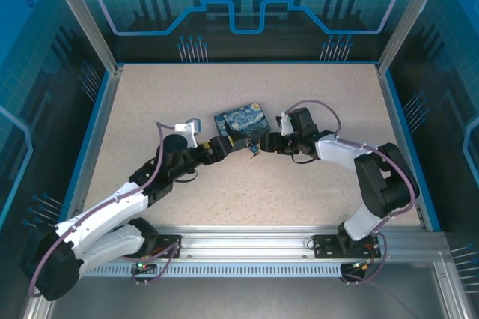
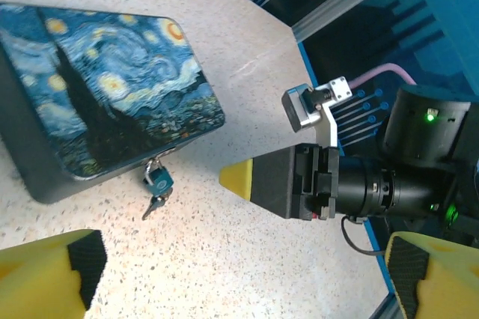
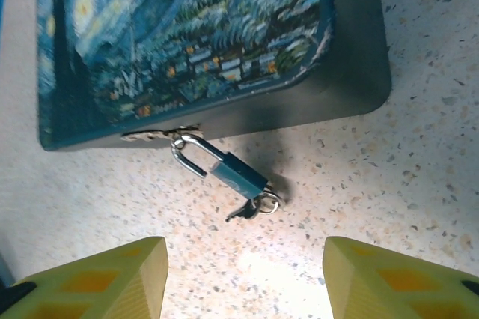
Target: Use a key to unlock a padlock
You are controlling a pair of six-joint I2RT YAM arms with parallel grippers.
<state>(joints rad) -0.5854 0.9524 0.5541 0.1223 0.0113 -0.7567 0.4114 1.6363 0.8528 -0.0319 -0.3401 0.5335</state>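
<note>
The open silver shackle is hooked through the box's hasp, so my right gripper will hold the padlock's teal body [image 3: 239, 175] while my left gripper goes to the box.
The padlock [image 3: 238, 175] has a teal body and a silver shackle. It hangs from the hasp of the night-sky painted box [image 3: 187, 34] and lies on the table. The small dark key [image 3: 243, 213] and its ring sit at the padlock's bottom end. My right gripper [image 3: 247, 281] is open just short of the lock, its yellow fingers either side with nothing between them. My left gripper [image 2: 239, 281] is wide open and empty, a little back from the padlock [image 2: 159, 178] and key [image 2: 156, 201]. Seen from above, both grippers [image 1: 224, 147] [image 1: 268, 143] flank the padlock [image 1: 253, 148] at the box's near edge.
The painted box [image 1: 239, 124] sits mid-table on the speckled surface [image 1: 247, 199]. Blue-edged walls [image 1: 97, 109] enclose the table on the left, right and back. Both arms reach in from the near rail [image 1: 239, 248]. A finger [image 2: 262, 184] of my right gripper points toward the lock in the left wrist view.
</note>
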